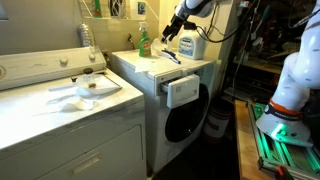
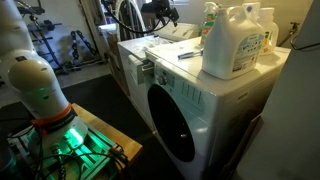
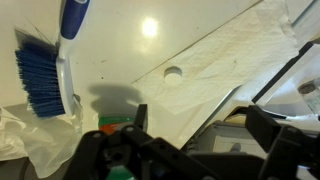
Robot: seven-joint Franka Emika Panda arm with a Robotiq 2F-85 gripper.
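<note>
Next, I move my gripper to the small round white object [image 1: 153, 65] [image 3: 173, 75] on the white cloth near the green bottle and close it on that object's sides.
My gripper [image 1: 170, 31] hangs above the back of the white washer top [image 1: 150, 66], open and empty. In the wrist view its two dark fingers [image 3: 202, 128] stand wide apart over the washer's edge. A brush with blue bristles and a white-blue handle [image 3: 42, 76] lies on the top, to the left of the fingers and apart from them. The brush also shows in both exterior views [image 1: 172, 57] [image 2: 190, 53]. A green bottle [image 1: 144, 42] and a large white detergent jug [image 1: 190, 45] stand on the washer; the jug is in front in an exterior view [image 2: 235, 45].
The washer's detergent drawer [image 1: 182, 91] stands pulled out at the front; it also shows in an exterior view [image 2: 146, 72]. A white dryer [image 1: 60, 105] beside the washer carries pale crumpled items [image 1: 86, 90]. Shelving and cables stand behind the arm. The robot base glows green [image 2: 70, 140].
</note>
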